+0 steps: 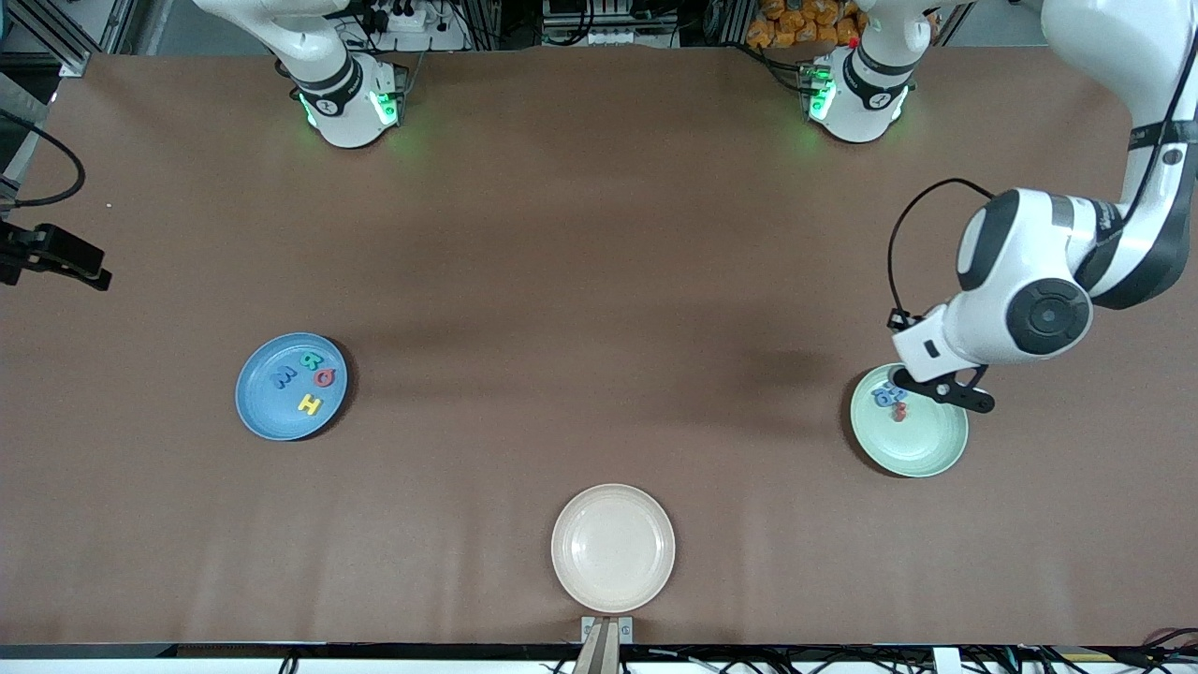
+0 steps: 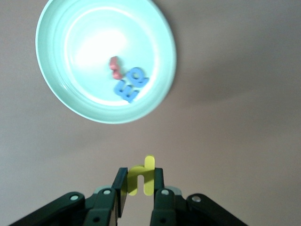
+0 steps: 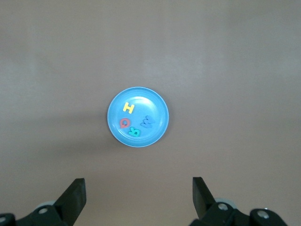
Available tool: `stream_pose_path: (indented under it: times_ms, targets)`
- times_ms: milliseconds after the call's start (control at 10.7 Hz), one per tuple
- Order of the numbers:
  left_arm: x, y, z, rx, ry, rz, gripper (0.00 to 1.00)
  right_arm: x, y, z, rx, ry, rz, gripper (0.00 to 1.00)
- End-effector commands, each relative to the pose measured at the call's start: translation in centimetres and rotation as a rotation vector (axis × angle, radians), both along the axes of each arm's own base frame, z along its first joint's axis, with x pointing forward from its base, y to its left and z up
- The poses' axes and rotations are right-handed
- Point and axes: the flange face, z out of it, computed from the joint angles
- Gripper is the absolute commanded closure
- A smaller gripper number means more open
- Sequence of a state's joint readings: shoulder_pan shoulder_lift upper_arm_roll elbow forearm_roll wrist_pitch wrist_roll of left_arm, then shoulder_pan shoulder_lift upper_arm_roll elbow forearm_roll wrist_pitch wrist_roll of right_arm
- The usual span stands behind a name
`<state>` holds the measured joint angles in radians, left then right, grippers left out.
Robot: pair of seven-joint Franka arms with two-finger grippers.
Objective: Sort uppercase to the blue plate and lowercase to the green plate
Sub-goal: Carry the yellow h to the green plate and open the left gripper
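The yellow h, hanging now just off that plate's rim, will go down in the green plate (image 1: 917, 394) (image 2: 104, 98) beside the blue m from my left gripper.
The blue plate (image 1: 267, 412) (image 3: 155, 108) holds the uppercase letters: yellow H (image 1: 309, 404) (image 3: 128, 108), blue W (image 1: 284, 377), red Q (image 1: 324, 377) and green R (image 1: 310, 360). The green plate (image 1: 927, 449) (image 2: 84, 56) lies at the left arm's end. In it are a blue a (image 2: 138, 76), a blue m (image 2: 124, 89) and a tiny red i. My left gripper (image 2: 140, 181) (image 1: 955, 391) is shut on the yellow h (image 2: 141, 175), hanging over bare table just off that plate's rim. High over the table, my right gripper (image 3: 138, 188) is open and holds nothing.
A cream plate (image 1: 613, 548) with nothing in it lies near the table's front edge, midway between the two arms' ends. The left arm's white forearm (image 1: 1029, 290) hangs over the table close to the green plate.
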<state>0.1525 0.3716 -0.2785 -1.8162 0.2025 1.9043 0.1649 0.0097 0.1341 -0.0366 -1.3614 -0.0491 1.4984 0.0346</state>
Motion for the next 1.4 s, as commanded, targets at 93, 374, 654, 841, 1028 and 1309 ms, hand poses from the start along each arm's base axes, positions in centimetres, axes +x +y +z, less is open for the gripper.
stream_pose_path:
  times_ms: [93, 374, 654, 841, 1028, 1309]
  targets:
    - [-1.1, 4.0, -5.9, -0.061, -0.044, -0.007, 0.79, -0.6, 0.3, 1.4, 0.022, -0.025, -0.022, 0.0]
    - [-0.3, 4.0, -7.5, -0.066, -0.074, -0.008, 0.68, -1.0, 0.7, 2.2, 0.021, -0.058, -0.015, 0.0]
    - [0.3, 3.7, -7.0, -0.064, -0.101, -0.016, 0.68, -0.8, -0.1, 0.8, 0.02, -0.04, -0.028, 0.0]
    - [0.5, 3.5, -4.3, -0.056, -0.14, -0.03, 0.46, -0.2, -0.1, 0.4, 0.022, -0.065, -0.028, 0.0]
    - [0.1, 0.3, 0.9, -0.051, -0.179, -0.089, 0.0, 0.0, 0.0, 0.0, 0.038, -0.074, -0.028, 0.0]
    - [0.2, -2.4, 11.6, -0.035, -0.23, -0.116, 0.0, 0.1, -0.6, 0.0, 0.039, -0.082, -0.037, 0.0]
